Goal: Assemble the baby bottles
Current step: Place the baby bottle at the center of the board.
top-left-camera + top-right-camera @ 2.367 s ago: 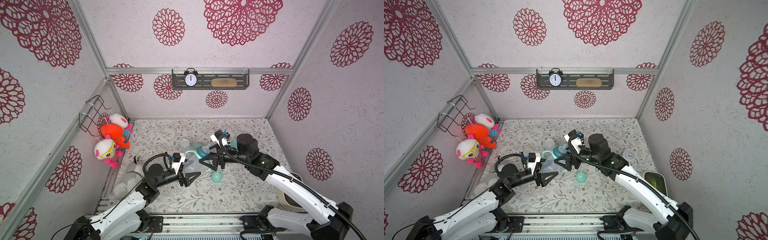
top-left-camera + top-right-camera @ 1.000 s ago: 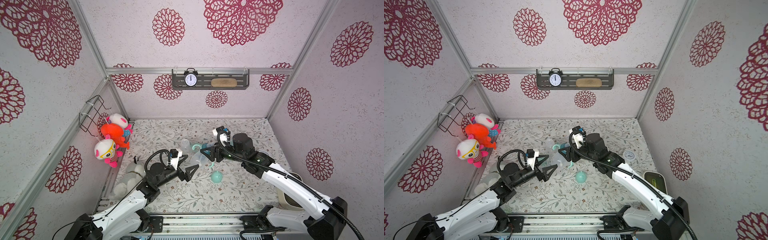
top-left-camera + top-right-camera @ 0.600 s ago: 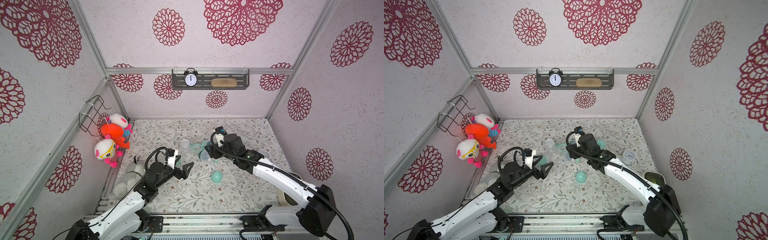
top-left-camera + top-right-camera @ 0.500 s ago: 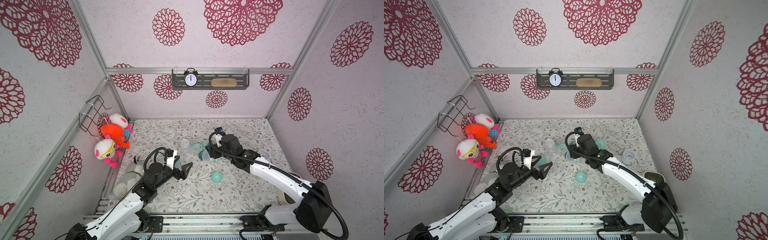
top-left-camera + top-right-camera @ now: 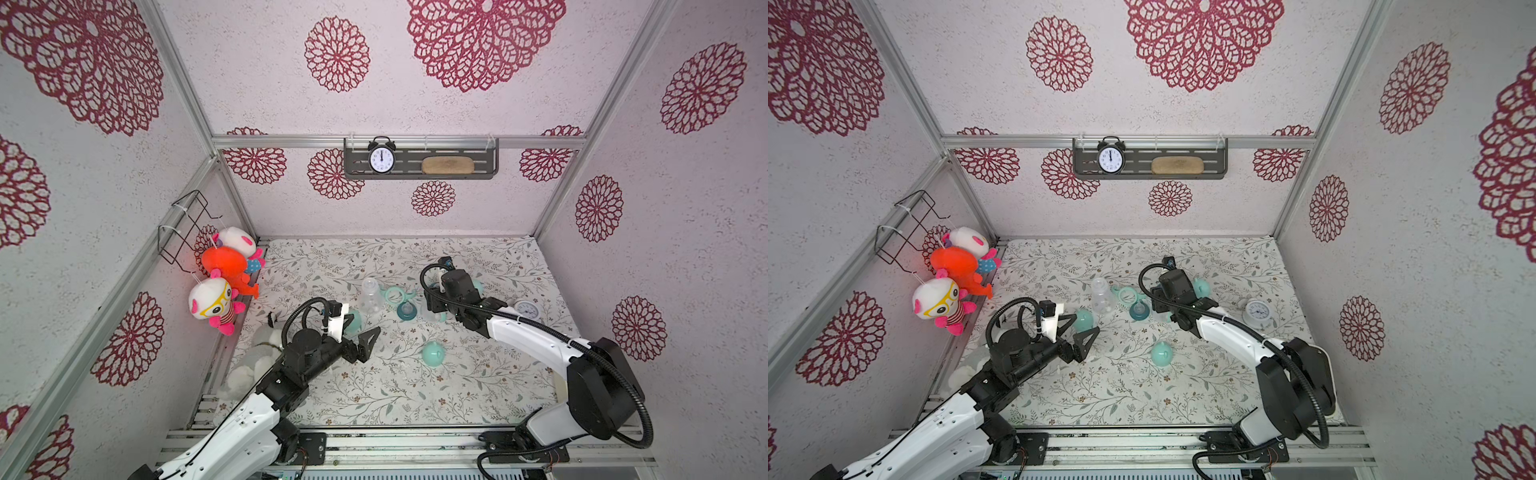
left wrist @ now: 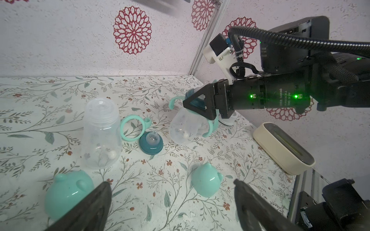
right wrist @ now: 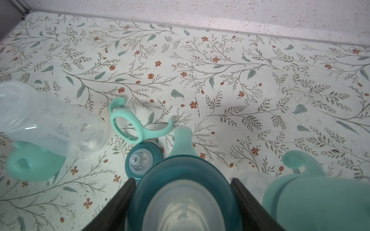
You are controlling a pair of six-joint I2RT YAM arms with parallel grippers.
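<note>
Next, my right gripper sets the baby bottle down on the mat (image 5: 429, 320) (image 7: 184, 181), next to the loose teal nipple collar.
My right gripper (image 7: 182, 180) is shut on the dark teal collar of a baby bottle (image 6: 185, 129) that wears its mint handle ring and has no cap. The bottle tilts, its base down at the mat. Beside it lie a loose teal nipple collar (image 5: 406, 311) (image 6: 151, 143), a loose mint ring (image 5: 395, 296) (image 6: 132, 128) and a bare clear bottle (image 5: 370, 293) (image 6: 102, 134) standing upright. Two mint caps (image 6: 206, 183) (image 6: 68, 193) lie nearer my left gripper (image 6: 171, 183) (image 5: 1087, 323), which hangs open and empty above the mat. A capped bottle (image 7: 312, 196) stands close by the right gripper.
A small white alarm clock (image 5: 527, 309) stands right of the right arm. A cream box (image 6: 282, 148) sits at the mat's right edge. Plush toys (image 5: 224, 270) hang on the left wall and another lies at the left edge (image 5: 257, 357). A wall shelf (image 5: 419, 164) is at the back.
The right arm has carried its bottle back and down beside the loose collar and ring. The left gripper has drawn away to the front left, open and empty.
</note>
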